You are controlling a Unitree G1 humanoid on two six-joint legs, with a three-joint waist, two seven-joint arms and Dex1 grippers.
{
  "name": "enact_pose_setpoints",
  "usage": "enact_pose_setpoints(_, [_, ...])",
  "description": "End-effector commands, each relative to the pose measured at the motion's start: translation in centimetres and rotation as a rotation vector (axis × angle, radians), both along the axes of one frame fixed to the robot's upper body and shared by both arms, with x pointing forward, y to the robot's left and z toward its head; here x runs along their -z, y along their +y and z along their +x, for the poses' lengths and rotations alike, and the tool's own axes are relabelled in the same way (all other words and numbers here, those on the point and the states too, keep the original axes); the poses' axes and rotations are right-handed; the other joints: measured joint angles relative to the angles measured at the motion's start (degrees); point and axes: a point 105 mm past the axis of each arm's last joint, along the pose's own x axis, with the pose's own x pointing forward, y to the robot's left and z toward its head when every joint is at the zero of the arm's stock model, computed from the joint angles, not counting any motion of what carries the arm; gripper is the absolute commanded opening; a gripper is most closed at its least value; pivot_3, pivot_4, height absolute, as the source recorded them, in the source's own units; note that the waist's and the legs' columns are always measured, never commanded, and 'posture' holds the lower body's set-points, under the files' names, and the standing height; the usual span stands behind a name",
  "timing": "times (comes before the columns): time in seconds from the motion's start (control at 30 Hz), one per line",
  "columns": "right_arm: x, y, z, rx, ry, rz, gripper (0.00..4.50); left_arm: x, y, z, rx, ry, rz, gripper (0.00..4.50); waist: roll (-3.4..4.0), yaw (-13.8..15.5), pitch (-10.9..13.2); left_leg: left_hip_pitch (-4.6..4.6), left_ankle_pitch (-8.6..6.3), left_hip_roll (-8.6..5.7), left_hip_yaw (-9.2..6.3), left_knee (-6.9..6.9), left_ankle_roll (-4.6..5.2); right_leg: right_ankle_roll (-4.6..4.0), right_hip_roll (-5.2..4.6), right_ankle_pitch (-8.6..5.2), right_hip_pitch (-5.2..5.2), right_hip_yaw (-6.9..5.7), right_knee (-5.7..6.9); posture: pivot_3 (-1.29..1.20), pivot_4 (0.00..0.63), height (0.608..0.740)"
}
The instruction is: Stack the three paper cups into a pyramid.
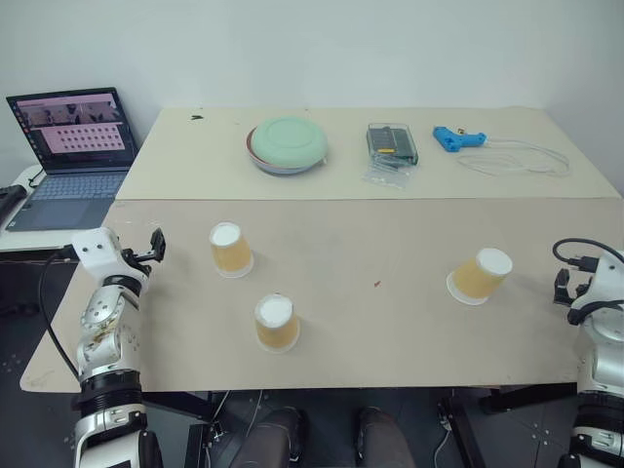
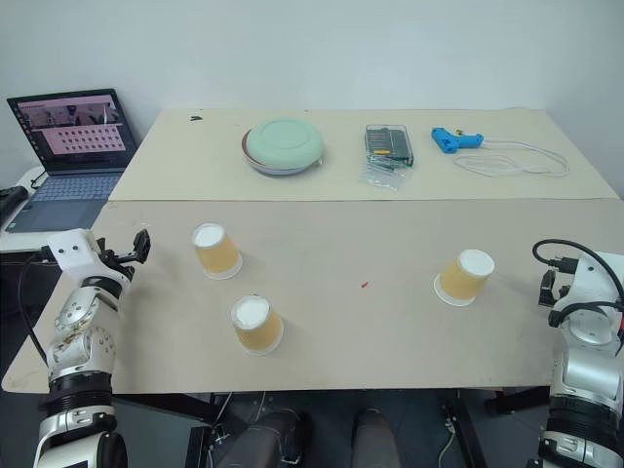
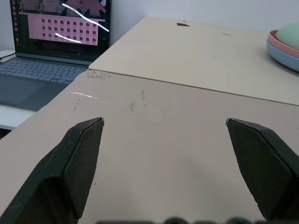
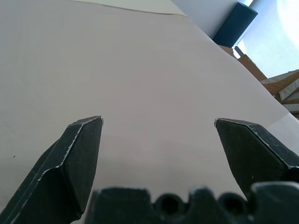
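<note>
My left gripper next grips the cup's sides (image 1: 277, 329) below its white top, on the paper cup nearest the table's front edge.
Three tan-orange paper cups stand upside down and apart on the beige table (image 1: 390, 322). One cup (image 1: 230, 249) is at the left, a second cup (image 1: 276, 322) sits nearer the front edge, and the third cup (image 1: 480, 275) is at the right. My left gripper (image 1: 156, 244) hovers over the table's left edge, left of the nearest cup, open with nothing between its fingers (image 3: 84, 140). At the table's right edge my right gripper (image 1: 564, 286) is also open and empty, its fingers (image 4: 81, 140) spread wide over bare tabletop, right of the third cup.
At the back of the table are a pale-green bowl (image 1: 287, 143), a clear plastic box (image 1: 391, 142) and a blue glue gun (image 1: 458, 137) with a white cord (image 1: 522, 158). An open laptop (image 1: 73, 146) sits on a side table at the left.
</note>
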Motion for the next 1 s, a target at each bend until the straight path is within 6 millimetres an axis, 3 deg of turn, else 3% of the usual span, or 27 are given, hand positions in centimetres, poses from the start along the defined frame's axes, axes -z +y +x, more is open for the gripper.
enact_pose_setpoints(0.03, [-2.5, -0.9, -0.3, 0.026, -0.072, -0.049, 4.5, -1.4, -0.2, 0.4, 0.009, -0.051, 0.021, 4.47, 0.0, 0.0, 0.0, 0.0, 0.0, 0.0, 0.0, 0.0, 0.0, 0.0, 0.0, 0.0, 0.0, 0.0, 0.0, 0.0, 0.15, 0.73])
enact_pose_setpoints(0.13, [-3.6, -2.3, -0.9, 0.065, -0.106, -0.04, 4.5, -1.9, -1.1, 0.6, 0.071, -0.065, 0.026, 4.47, 0.0, 0.0, 0.0, 0.0, 0.0, 0.0, 0.0, 0.0, 0.0, 0.0, 0.0, 0.0, 0.0, 0.0, 0.0, 0.0, 0.15, 0.73])
enact_pose_setpoints(0.2, [-6.0, -3.1, -1.4, 0.059, -0.158, -0.061, 4.5, -2.7, -1.7, 0.4, 0.13, -0.089, 0.012, 4.47, 0.09, 0.1, 0.1, -0.01, 0.0, -0.02, 0.01, 0.0, 0.0, 0.0, -0.03, 0.0, 0.01, 0.0, 0.0, 0.0, 0.15, 0.73])
enact_pose_setpoints(0.3, [-10.5, -1.7, -0.9, -0.123, -0.346, 0.046, 4.5, -4.4, -2.5, -0.4, 0.218, -0.121, 0.039, 4.47, 0.16, -0.1, 0.1, -0.17, -0.01, -0.05, 0.01, 0.0, 0.02, 0.02, -0.06, 0.0, -0.12, 0.0, -0.04, 0.0, 0.15, 0.73])
enact_pose_setpoints(0.37, [-14.0, 0.3, -0.9, -0.296, -0.427, 0.033, 4.5, -5.5, -2.9, -0.9, 0.268, -0.133, 0.038, 4.47, 0.16, -0.4, 0.1, -0.3, -0.01, 0.03, 0.03, 0.0, 0.02, 0.02, 0.01, 0.0, -0.26, 0.0, -0.03, 0.0, 0.15, 0.73])
enact_pose_setpoints(0.43, [-17.9, 4.0, -1.3, -0.562, -0.493, 0.031, 4.5, -7.7, -3.8, -1.6, 0.337, -0.161, 0.062, 4.47, 0.17, -0.6, 0.1, -0.34, -0.02, 0.17, 0.02, 0.0, 0.0, 0.0, 0.12, 0.0, -0.3, -0.04, -0.04, 0.0, 0.15, 0.73])
enact_pose_setpoints(0.5, [-19.5, 7.4, -1.8, -0.781, -0.492, 0.033, 4.5, -9.5, -5.1, -2.2, 0.417, -0.186, 0.077, 4.47, 0.17, -0.7, 0.1, -0.41, -0.03, 0.29, 0.02, 0.01, -0.03, -0.01, 0.24, 0.0, -0.37, -0.03, -0.05, 0.0, 0.15, 0.73])
enact_pose_setpoints(0.6, [-20.7, 12.1, -2.8, -1.028, -0.468, 0.044, 4.5, -11.4, -8.2, -3.4, 0.594, -0.194, 0.117, 4.47, 0.15, -0.6, 0.1, -0.4, -0.06, 0.4, 0.02, 0.02, -0.07, -0.02, 0.33, 0.0, -0.35, -0.05, -0.09, 0.0, 0.15, 0.73])
enact_pose_setpoints(0.7, [-20.3, 16.2, -4.0, -1.253, -0.392, 0.034, 4.5, -12.6, -12.5, -5.6, 0.845, -0.173, 0.143, 4.47, 0.15, -0.4, 0.1, -0.43, -0.06, 0.42, 0.03, 0.02, -0.08, -0.05, 0.34, 0.02, -0.34, -0.03, -0.15, 0.0, 0.15, 0.73])
enact_pose_setpoints(0.8, [-19.9, 17.8, -4.5, -1.355, -0.338, 0.038, 4.5, -12.6, -15.1, -7.7, 1.015, -0.127, 0.173, 4.47, 0.16, -0.3, 0.2, -0.49, -0.07, 0.41, 0.06, 0.02, -0.08, -0.07, 0.33, 0.03, -0.4, -0.01, -0.18, 0.0, 0.15, 0.73])
enact_pose_setpoints(0.9, [-18.7, 20.7, -6.0, -1.559, -0.249, 0.053, 4.5, -10.2, -17.6, -11.0, 1.212, 0.006, 0.176, 4.47, 0.17, -0.1, 0.2, -0.48, -0.08, 0.41, 0.08, 0.01, -0.08, -0.14, 0.34, 0.06, -0.43, 0.0, -0.2, 0.0, 0.15, 0.73])
enact_pose_setpoints(1.0, [-17.3, 22.0, -5.9, -1.634, -0.172, 0.067, 4.5, -7.6, -16.7, -12.9, 1.232, 0.144, 0.216, 4.47, 0.24, -0.3, 0.2, -0.44, -0.12, 0.44, 0.18, -0.08, -0.12, -0.23, 0.35, 0.06, -0.46, 0.16, -0.2, 0.0, 0.15, 0.73])
